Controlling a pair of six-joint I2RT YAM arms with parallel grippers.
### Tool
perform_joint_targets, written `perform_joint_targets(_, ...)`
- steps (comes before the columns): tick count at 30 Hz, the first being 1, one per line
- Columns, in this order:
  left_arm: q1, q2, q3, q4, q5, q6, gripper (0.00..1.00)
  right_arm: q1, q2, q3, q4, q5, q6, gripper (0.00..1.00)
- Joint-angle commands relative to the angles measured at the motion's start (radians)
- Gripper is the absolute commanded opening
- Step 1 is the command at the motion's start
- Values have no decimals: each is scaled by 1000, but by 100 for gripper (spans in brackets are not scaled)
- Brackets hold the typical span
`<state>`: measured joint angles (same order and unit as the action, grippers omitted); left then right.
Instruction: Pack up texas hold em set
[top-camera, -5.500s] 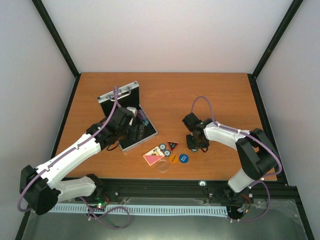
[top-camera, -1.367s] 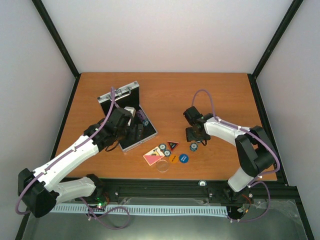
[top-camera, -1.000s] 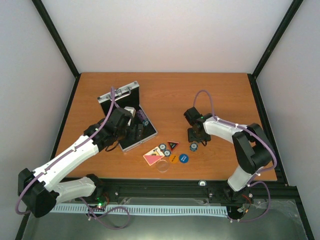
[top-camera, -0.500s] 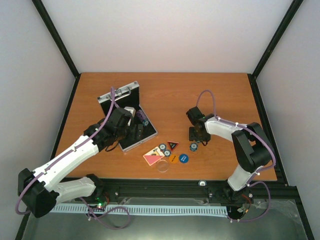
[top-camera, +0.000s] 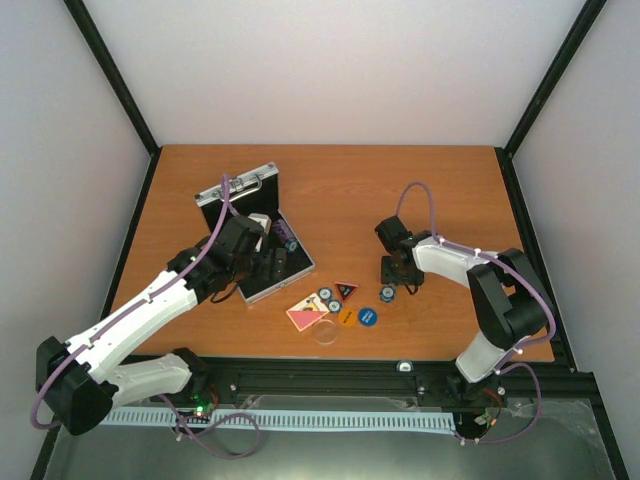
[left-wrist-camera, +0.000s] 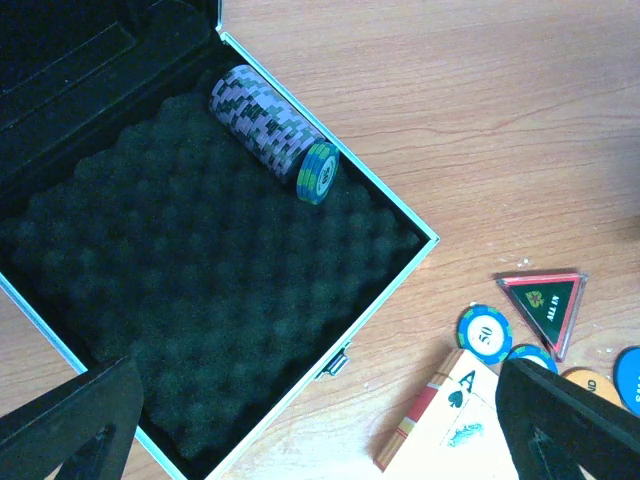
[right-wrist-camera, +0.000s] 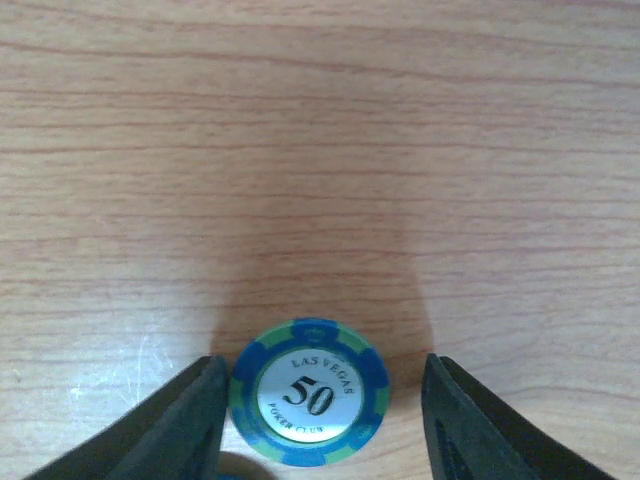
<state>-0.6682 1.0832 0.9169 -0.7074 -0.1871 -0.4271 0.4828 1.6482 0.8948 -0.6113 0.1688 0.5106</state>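
Observation:
The blue-white chip lies close to one finger of my right gripper, so next I open wider, center the fingers around the chip and pinch both edges (right-wrist-camera: 383, 395).
The silver case (top-camera: 298, 270) lies open at the left, its black foam (left-wrist-camera: 200, 290) holding a row of purple chips (left-wrist-camera: 268, 128). My left gripper (top-camera: 270, 262) hovers open over the case's near corner (left-wrist-camera: 320, 430), holding nothing. A blue-white 50 chip (right-wrist-camera: 309, 392) lies flat on the table. My right gripper (right-wrist-camera: 315, 425) is open around it, the left finger (right-wrist-camera: 170, 425) at its edge and the right finger (right-wrist-camera: 480, 425) apart. In the top view this chip (top-camera: 386, 294) is under the right gripper (top-camera: 393, 284).
Between the arms lie two blue chips (top-camera: 324, 301), a red-black triangle (top-camera: 346, 290), an orange disc (top-camera: 345, 317), a blue disc (top-camera: 368, 317), the pink card deck (top-camera: 305, 315) and a clear disc (top-camera: 326, 332). The case lid (top-camera: 237, 187) stands open behind.
The right wrist has shifted slightly right and turned over the chip, which now shows on the table. The left arm has barely moved.

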Motion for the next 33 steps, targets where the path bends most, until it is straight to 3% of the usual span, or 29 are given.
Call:
perform_joint_targets(1, -2, -18, 4, -9, -5, -13, 100, -10, 6, -29, -39, 24, 8, 51)
perform_joint_targets(4, -2, -20, 4, -12, -5, -15, 100, -10, 16, -33, -35, 14, 13, 35)
perform_joint_targets(6, -2, -21, 3, -14, -6, -15, 100, -10, 16, -33, -32, 13, 15, 30)
perform_joint_targets(11, -2, -25, 9, -18, -7, -15, 100, -10, 8, -13, -40, 24, 10, 26)
perform_joint_targets(18, -2, -45, 17, -26, -14, -15, 100, -10, -43, 44, -92, 40, -8, 28)
perform_joint_targets(21, -2, -54, 10, -27, -10, -18, 100, -10, -65, 45, -105, 43, -9, 41)
perform_joint_targets(25, -1, -61, 6, -31, -10, -20, 100, -10, -96, 38, -113, 41, -17, 69)
perform_joint_targets(28, -2, -64, 6, -30, -8, -17, 100, -15, -96, 35, -116, 25, -14, 97)
perform_joint_targets(33, -2, -62, 17, -30, -2, -4, 100, -24, -86, 35, -95, -16, 7, 100)
